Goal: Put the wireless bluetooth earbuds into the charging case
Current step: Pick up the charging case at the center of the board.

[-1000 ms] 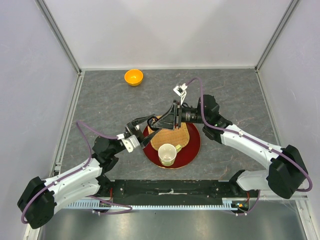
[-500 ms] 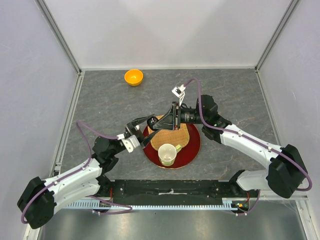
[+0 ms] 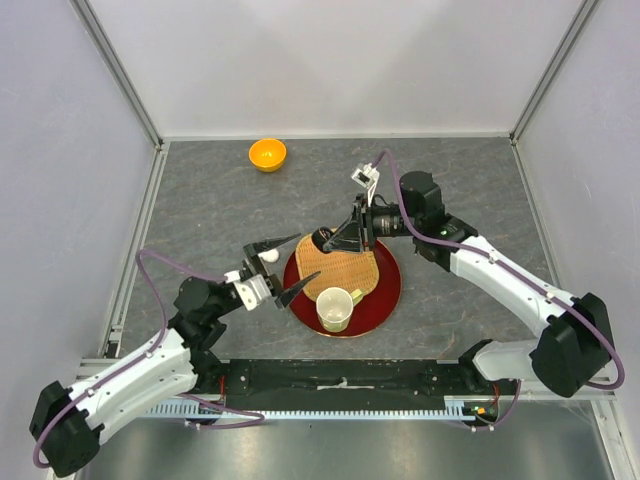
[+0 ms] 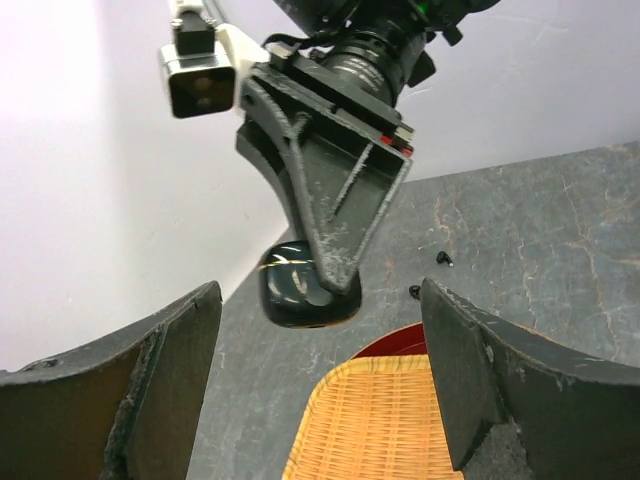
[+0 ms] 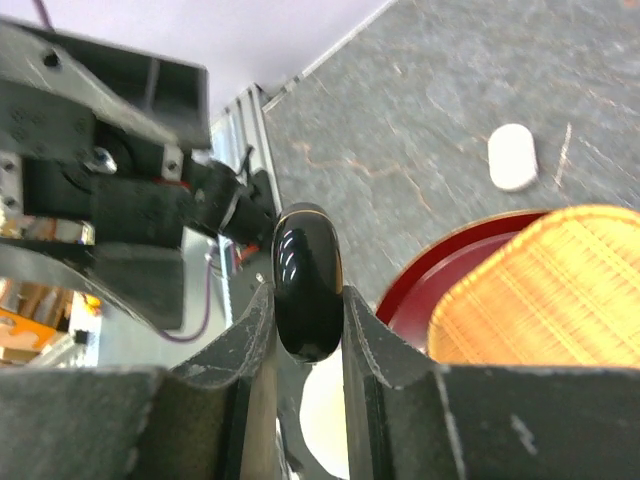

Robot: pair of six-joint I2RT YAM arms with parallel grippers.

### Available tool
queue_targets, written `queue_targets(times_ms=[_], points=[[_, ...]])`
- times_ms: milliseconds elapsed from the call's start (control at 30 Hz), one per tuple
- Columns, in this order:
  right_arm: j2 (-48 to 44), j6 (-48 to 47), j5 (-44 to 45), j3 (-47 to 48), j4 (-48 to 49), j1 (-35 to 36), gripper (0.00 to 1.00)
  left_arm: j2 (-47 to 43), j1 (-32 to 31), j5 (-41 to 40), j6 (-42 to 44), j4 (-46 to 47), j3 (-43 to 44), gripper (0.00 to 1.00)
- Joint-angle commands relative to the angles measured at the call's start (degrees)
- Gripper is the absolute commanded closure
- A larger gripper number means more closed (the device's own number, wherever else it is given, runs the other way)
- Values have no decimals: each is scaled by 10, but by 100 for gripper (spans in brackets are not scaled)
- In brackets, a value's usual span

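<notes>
The charging case's side facing my left gripper is overlapped by my right gripper's finger, so next I swing my left gripper round to pinch the case's exposed end (image 3: 320, 238).
My right gripper (image 3: 326, 240) is shut on a glossy black charging case (image 3: 321, 239), closed, held above the far-left rim of the red tray (image 3: 388, 290). The right wrist view shows the case (image 5: 308, 265) pinched between the fingers of that gripper (image 5: 307, 298). My left gripper (image 3: 307, 256) is open and empty, just left of the case, which hangs beyond its fingers in the left wrist view (image 4: 297, 290). Two tiny black earbuds (image 4: 444, 259) lie on the table beyond the tray. A small white oval piece (image 5: 513, 157) lies on the table by the tray's left side (image 3: 269, 257). White earbuds are not clearly seen.
A woven mat (image 3: 345, 272) lies on the red tray, with a cream cup (image 3: 334, 308) at its near edge. An orange bowl (image 3: 267, 154) stands at the far left of the table. White walls enclose the table.
My left gripper has drawn back to the near left, away from the case. My right gripper has kept the case and shifted slightly toward the far right.
</notes>
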Motion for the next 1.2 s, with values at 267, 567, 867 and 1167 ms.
queue_targets(times_ms=[267,567,867,1167], points=[[-54,-231,-35,41,-188,-6,100,82,57,-18,-270,-258,197,9],[-64,-241,-24,45,-207,-6,100,149,136,260,-446,-87,180,9],[-61,-241,-22,57,-207,-6,100,214,136,349,-518,-18,190,32],[-64,-238,-22,59,-206,-5,100,247,135,350,-538,4,194,42]])
